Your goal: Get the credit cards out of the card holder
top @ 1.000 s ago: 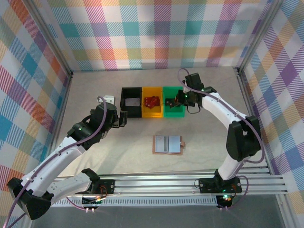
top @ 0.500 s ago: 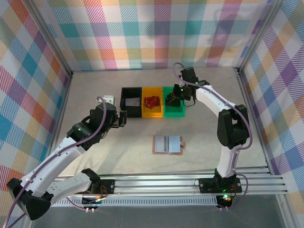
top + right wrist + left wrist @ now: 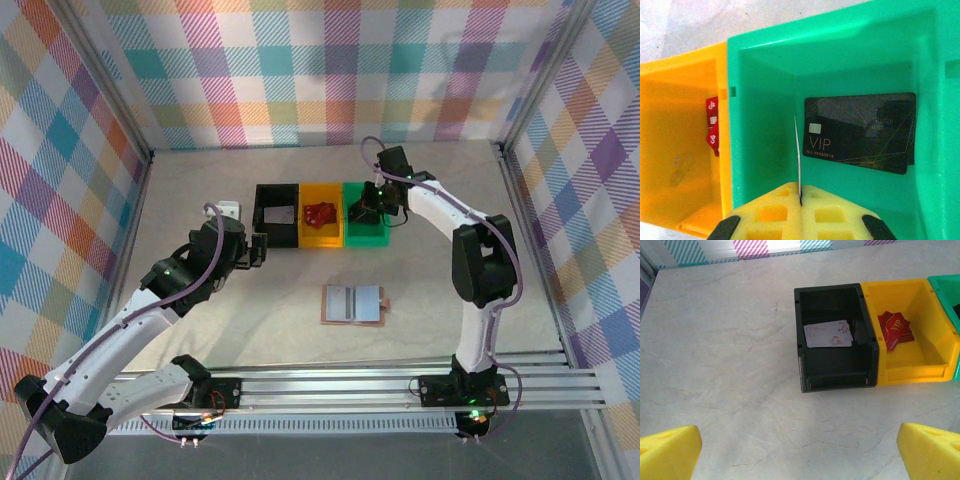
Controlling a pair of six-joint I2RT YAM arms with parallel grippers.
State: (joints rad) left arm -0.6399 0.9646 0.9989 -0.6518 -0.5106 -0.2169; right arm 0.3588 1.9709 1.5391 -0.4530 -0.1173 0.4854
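The robot's right gripper needs to release the thin credit card, now upright over the green bin, on top of the black VIP card in the green bin (image 3: 363,218) (image 3: 851,154).
The tan card holder (image 3: 355,303) lies spread flat mid-table with its pale grey-blue inner panels up; I cannot tell cards from pockets there. My right gripper (image 3: 800,200) is shut on a thin black credit card (image 3: 798,155), seen edge-on and standing upright over the green bin (image 3: 760,100). From above, the right gripper (image 3: 367,207) hangs over that bin (image 3: 366,240). My left gripper (image 3: 800,455) is open with nothing between its yellow fingertips (image 3: 667,452). It hovers over bare table just in front of the black bin (image 3: 840,382), left of it from above (image 3: 262,250).
A black VIP card (image 3: 860,132) lies flat in the green bin. The yellow bin (image 3: 915,372) holds a red VIP card (image 3: 896,330). The black bin holds a pale card (image 3: 828,334). The three bins stand side by side at the table's back.
The right arm has swung its elbow left and folded in, carrying the gripper and card slightly left over the green bin. The left arm has not moved.
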